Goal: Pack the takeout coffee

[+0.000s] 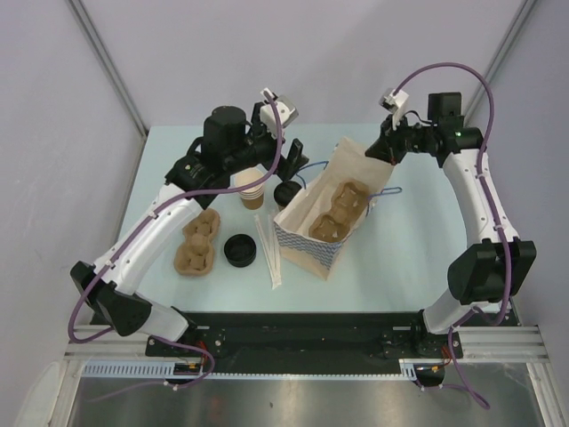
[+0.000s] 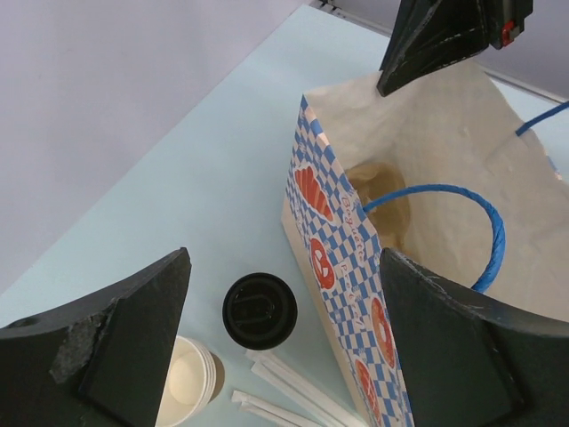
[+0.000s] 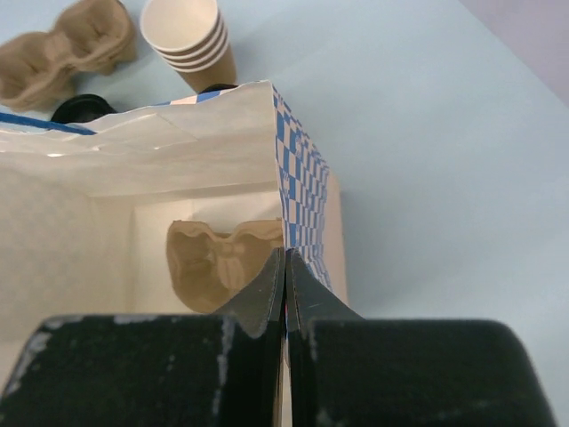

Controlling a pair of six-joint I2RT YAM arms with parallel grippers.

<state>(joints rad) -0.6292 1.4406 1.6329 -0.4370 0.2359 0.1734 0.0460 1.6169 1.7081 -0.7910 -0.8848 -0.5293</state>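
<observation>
The bag's checked side crowds the takeout coffee; next my right gripper regrips the bag's top edge (image 1: 360, 149) and pulls it away before my left gripper closes.
The takeout coffee (image 2: 260, 310), a tan cup under a black lid, stands upright on the table just left of the checked paper bag (image 2: 342, 258); from above it shows at the bag's far-left side (image 1: 286, 193). My left gripper (image 2: 284, 265) hangs open above it, one finger on each side and nothing between them; in the top view that gripper (image 1: 283, 169) is just behind the cup. My right gripper (image 3: 286, 267) is shut on the bag's upper edge and holds the bag's mouth open (image 1: 384, 151). A brown pulp cup carrier (image 3: 222, 262) lies inside the bag.
A stack of lidless paper cups (image 1: 253, 189) stands right beside the coffee on its left. Wrapped straws (image 1: 269, 249) lie in front, with a loose black lid (image 1: 240, 250) and a second pulp carrier (image 1: 197, 242) further left. The bag's blue handle (image 2: 480, 222) arches up.
</observation>
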